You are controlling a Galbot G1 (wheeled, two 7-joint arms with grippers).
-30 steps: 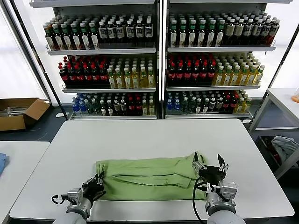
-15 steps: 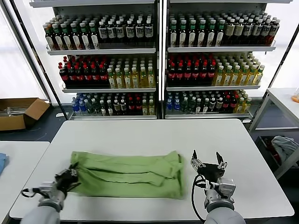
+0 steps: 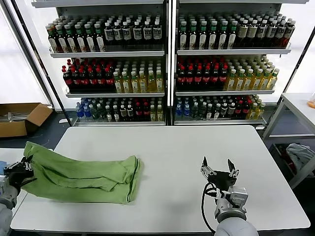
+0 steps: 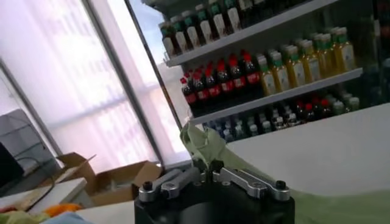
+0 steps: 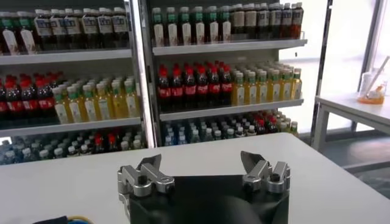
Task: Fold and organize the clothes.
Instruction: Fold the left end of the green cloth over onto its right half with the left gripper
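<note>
I will release the light green shirt's hanging end from my left gripper onto the shirt's opposite end (image 3: 130, 176).
A folded light green shirt (image 3: 83, 174), one of the clothes, lies across the left part of the white table (image 3: 167, 147), its left end hanging past the table's left edge. My left gripper (image 3: 23, 167) is shut on that left end, just off the table's left side. In the left wrist view the green fabric (image 4: 204, 143) rises from between the closed fingers of the left gripper (image 4: 207, 167). My right gripper (image 3: 217, 167) stands open over the table's right front part, with nothing between its fingers; the right wrist view shows it as an open right gripper (image 5: 201, 163) above bare tabletop.
Shelves of bottles (image 3: 167, 64) stand behind the table. A cardboard box (image 3: 19, 118) sits on the floor at the back left. A second white table (image 3: 15, 162) adjoins on the left. Another table (image 3: 300, 105) with cloth (image 3: 299, 155) under it stands at the right.
My left gripper has dragged the shirt leftwards across the table, from the middle to the left edge and beyond. The right gripper has stayed open in nearly the same place.
</note>
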